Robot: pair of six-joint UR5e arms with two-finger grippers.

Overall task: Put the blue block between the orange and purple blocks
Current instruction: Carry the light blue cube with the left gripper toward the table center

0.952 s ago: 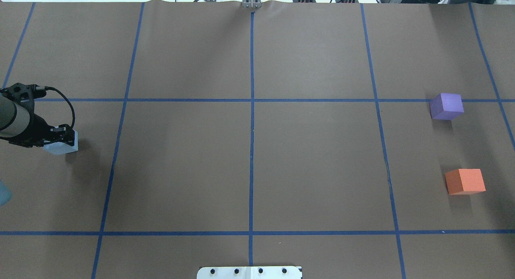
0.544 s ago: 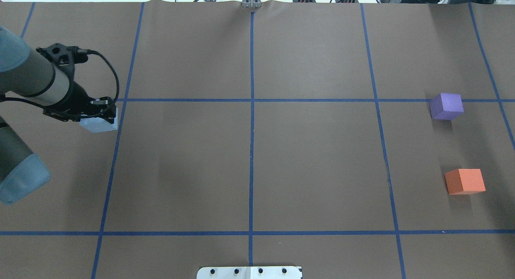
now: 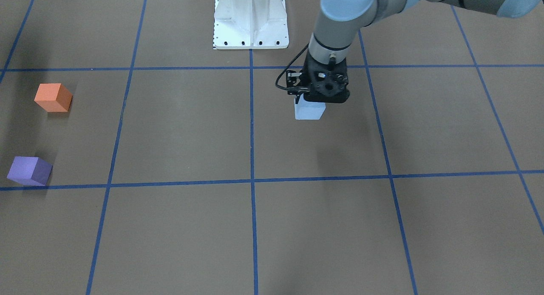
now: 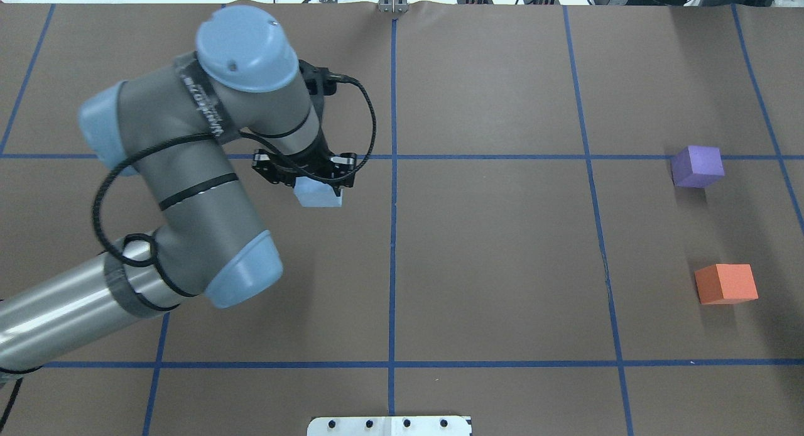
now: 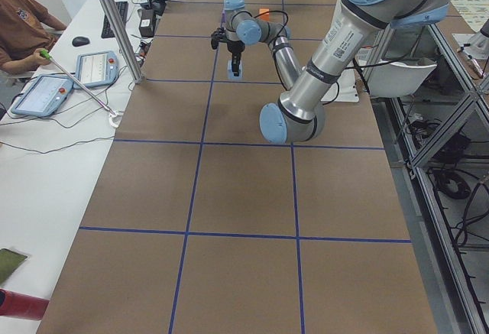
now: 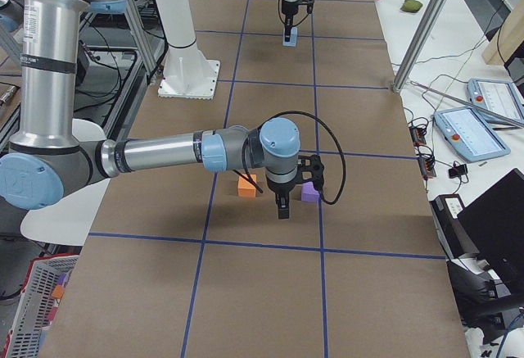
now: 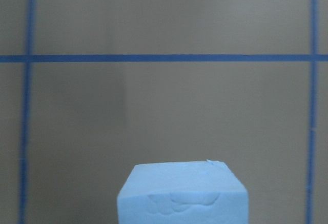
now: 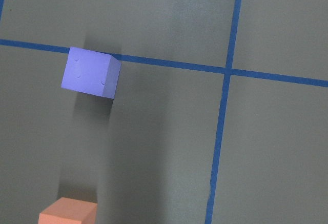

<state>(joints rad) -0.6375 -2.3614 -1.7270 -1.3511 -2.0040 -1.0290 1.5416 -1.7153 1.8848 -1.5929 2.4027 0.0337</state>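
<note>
Next, I release the light blue block with my left gripper on the centre tape line, midway (image 3: pixel 253 136) (image 7: pixel 309 180) between its two crossings.
My left gripper (image 4: pixel 318 186) is shut on the light blue block (image 4: pixel 320 198) and holds it above the table, just left of the centre line. The block also shows in the front view (image 3: pixel 309 110) and fills the bottom of the left wrist view (image 7: pixel 182 193). The purple block (image 4: pixel 697 166) and the orange block (image 4: pixel 726 283) sit at the far right, with a gap between them. My right gripper (image 6: pixel 282 209) hangs to the right of those two blocks and shows only in the exterior right view, so I cannot tell if it is open. The right wrist view shows the purple block (image 8: pixel 90 72) and the orange block (image 8: pixel 67 212) below.
Blue tape lines divide the brown table (image 4: pixel 490 254) into squares. The white robot base plate (image 3: pixel 250 18) stands at the near middle edge. A metal post (image 5: pixel 114 21) and operators' tablets (image 5: pixel 95 66) stand beyond the far edge.
My left arm has swung from the table's far left edge toward the centre line, carrying the blue block to the right. The purple and orange blocks have not moved.
</note>
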